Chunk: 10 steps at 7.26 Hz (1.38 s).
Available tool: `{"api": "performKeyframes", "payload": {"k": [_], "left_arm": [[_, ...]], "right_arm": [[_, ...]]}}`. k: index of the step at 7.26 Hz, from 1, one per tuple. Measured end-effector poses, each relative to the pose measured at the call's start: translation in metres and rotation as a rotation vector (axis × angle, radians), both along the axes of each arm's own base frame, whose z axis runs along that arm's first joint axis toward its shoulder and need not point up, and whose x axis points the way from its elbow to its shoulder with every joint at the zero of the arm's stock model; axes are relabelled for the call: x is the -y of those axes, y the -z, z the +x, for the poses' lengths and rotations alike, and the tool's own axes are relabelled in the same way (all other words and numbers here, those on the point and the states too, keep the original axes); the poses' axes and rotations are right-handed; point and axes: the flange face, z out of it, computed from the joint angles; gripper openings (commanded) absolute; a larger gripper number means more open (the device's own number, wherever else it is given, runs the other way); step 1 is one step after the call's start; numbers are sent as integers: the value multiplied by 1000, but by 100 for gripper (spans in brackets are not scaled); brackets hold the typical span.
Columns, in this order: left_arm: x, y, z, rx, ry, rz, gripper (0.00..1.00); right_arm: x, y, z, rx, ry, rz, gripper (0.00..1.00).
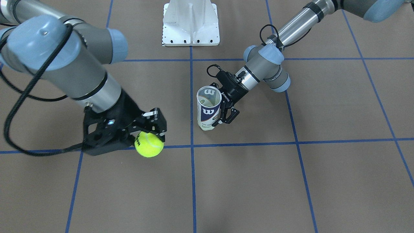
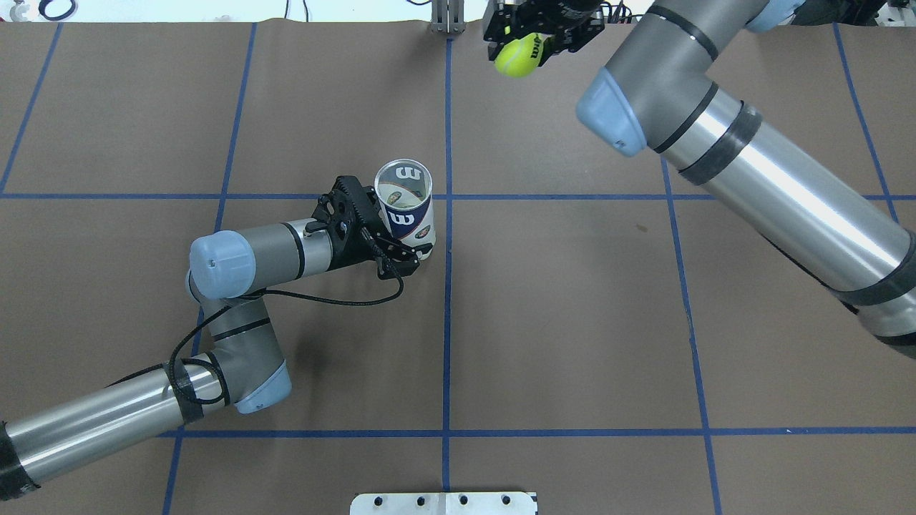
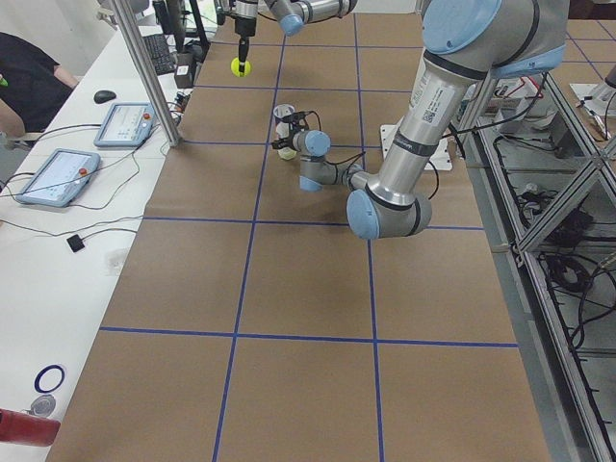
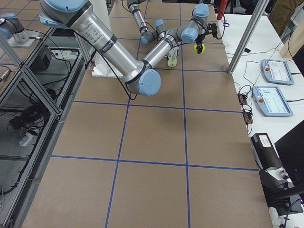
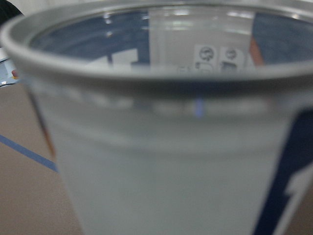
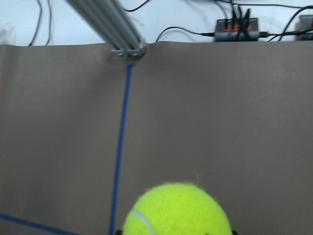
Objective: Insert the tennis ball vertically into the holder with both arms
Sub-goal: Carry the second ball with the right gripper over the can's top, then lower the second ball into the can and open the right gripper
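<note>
Next, my right gripper lets go of the tennis ball from above the opening of the holder (image 1: 210,93), higher than the holder's navy-and-white label.
The holder (image 1: 208,108), a clear Wilson can with a navy-and-white label, stands upright on the brown table with its open mouth up. My left gripper (image 1: 222,111) is shut around its side from the robot's left; it also shows in the overhead view (image 2: 383,227) beside the holder (image 2: 406,204). The can fills the left wrist view (image 5: 161,147). My right gripper (image 1: 151,133) is shut on a yellow tennis ball (image 1: 148,144), held above the table, well apart from the holder. The ball also shows in the overhead view (image 2: 518,57) and the right wrist view (image 6: 178,210).
A white metal pedestal base (image 1: 190,24) stands at the robot's side of the table. An aluminium post (image 2: 445,18) rises at the far edge near the ball. Blue tape lines (image 1: 191,181) grid the table. Tablets (image 3: 58,176) and cables lie on a side bench.
</note>
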Motion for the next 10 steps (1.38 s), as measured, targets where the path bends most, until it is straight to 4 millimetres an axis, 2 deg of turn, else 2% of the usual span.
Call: {"api": "performKeyframes", "payload": {"k": [1, 4, 6, 10], "left_arm": [[0, 0, 0, 1, 0, -1, 99], [1, -2, -1, 5, 3, 1, 99], [2, -3, -2, 7, 4, 2, 99], [2, -3, -2, 6, 4, 2, 99]], "right_arm": [[-26, 23, -20, -8, 13, 3, 0], [-85, 51, -89, -53, 36, 35, 0], [-106, 74, -102, -62, 53, 42, 0], [-120, 81, -113, -73, 54, 59, 0]]}}
